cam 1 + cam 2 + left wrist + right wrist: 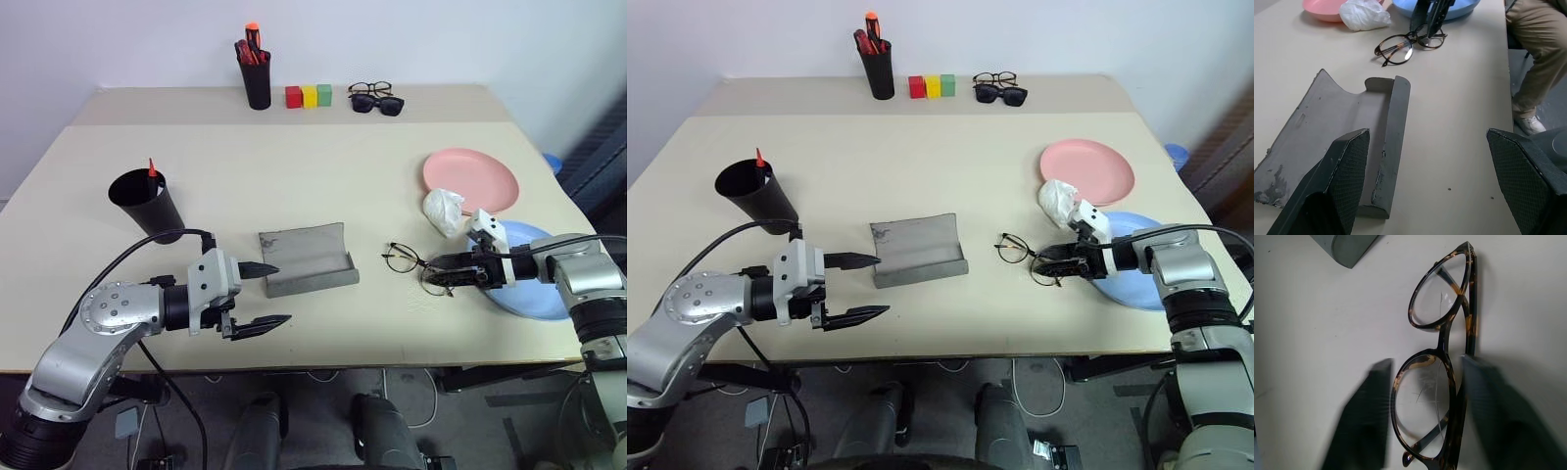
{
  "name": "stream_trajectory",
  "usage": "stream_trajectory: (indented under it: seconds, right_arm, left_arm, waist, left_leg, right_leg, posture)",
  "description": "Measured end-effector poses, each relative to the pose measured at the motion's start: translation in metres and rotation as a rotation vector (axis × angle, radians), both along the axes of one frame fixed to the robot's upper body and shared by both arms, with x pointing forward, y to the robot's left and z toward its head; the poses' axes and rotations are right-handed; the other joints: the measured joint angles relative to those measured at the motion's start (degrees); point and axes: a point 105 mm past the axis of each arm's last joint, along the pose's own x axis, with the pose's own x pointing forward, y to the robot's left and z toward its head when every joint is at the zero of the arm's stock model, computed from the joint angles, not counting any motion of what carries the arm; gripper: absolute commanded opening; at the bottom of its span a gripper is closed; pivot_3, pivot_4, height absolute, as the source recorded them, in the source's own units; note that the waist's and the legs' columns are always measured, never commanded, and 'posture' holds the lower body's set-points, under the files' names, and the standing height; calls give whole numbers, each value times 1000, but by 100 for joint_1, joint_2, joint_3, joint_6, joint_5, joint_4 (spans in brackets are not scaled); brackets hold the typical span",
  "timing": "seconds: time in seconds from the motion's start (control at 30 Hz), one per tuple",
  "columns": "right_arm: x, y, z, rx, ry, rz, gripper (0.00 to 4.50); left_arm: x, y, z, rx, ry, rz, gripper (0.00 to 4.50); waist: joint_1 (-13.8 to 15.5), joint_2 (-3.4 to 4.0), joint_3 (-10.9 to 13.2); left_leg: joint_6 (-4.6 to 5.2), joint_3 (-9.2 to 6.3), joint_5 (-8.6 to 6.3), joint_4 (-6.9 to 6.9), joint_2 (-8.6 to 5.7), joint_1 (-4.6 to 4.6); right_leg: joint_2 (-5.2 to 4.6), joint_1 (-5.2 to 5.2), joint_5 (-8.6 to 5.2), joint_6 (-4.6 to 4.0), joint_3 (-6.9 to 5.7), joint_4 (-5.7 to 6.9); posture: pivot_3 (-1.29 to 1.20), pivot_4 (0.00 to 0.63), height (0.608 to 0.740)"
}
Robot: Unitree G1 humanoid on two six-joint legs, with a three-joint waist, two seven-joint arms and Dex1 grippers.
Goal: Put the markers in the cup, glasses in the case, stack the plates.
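My right gripper should open and pinch the glasses' bridge (1444,340) before lifting, since its fingers are around the glasses' near lens, off to one end.
The glasses (412,261) lie on the table right of the open grey case (306,257), with thin dark frames that look mottled brown in the right wrist view (1440,333). My right gripper (447,275) is opening, its fingers either side of the lens nearest it but not yet gripping it. My left gripper (282,294) stands open at the case's front left corner, holding nothing. The black cup (145,204) sits at the left with a red-tipped marker (152,168) standing in it. The pink plate (470,178) lies at the right, and the blue plate (534,289) lies under my right arm.
A crumpled white wad (444,211) rests between the two plates. A black pen holder (257,78) with red-orange pens, three coloured blocks (309,95) and two more pairs of glasses (376,98) line the far edge. A person's leg (1537,58) shows beside the table.
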Motion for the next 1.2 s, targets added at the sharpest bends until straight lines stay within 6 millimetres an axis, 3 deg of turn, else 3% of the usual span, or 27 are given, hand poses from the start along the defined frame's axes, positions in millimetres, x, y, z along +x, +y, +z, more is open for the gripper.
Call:
stream_trajectory:
  seconds: [0.03,0.13,1.1,1.2]
  right_arm:
    - [0,1,0,2,1,2,401]
    - [3,7,8,19,-25,32,401]
    - [4,14,5,23,-10,51,401]
    - [4,14,5,22,2,56,1226]
  left_arm:
    - [0,0,0,-1,0,0,3899]
    - [0,0,0,-1,3,3,3899]
    - [-1,0,-1,-6,18,11,3899]
    - [-1,0,-1,-7,18,12,3899]
  waist:
    - [0,0,0]
    - [-9,-4,-2]
    - [-23,-1,-1]
    - [-16,-1,0]
  left_leg:
    - [0,0,0,0,0,0]
    - [0,-1,0,1,0,8]
    - [0,0,0,-2,1,9]
    - [0,-1,0,-3,1,9]
  right_leg:
    - [0,0,0,0,0,0]
    - [0,7,0,0,0,0]
    - [2,4,0,0,0,2]
    - [2,4,0,0,0,2]
  posture:
    - [0,150,740]
    - [0,150,740]
    - [0,150,740]
    - [0,150,740]
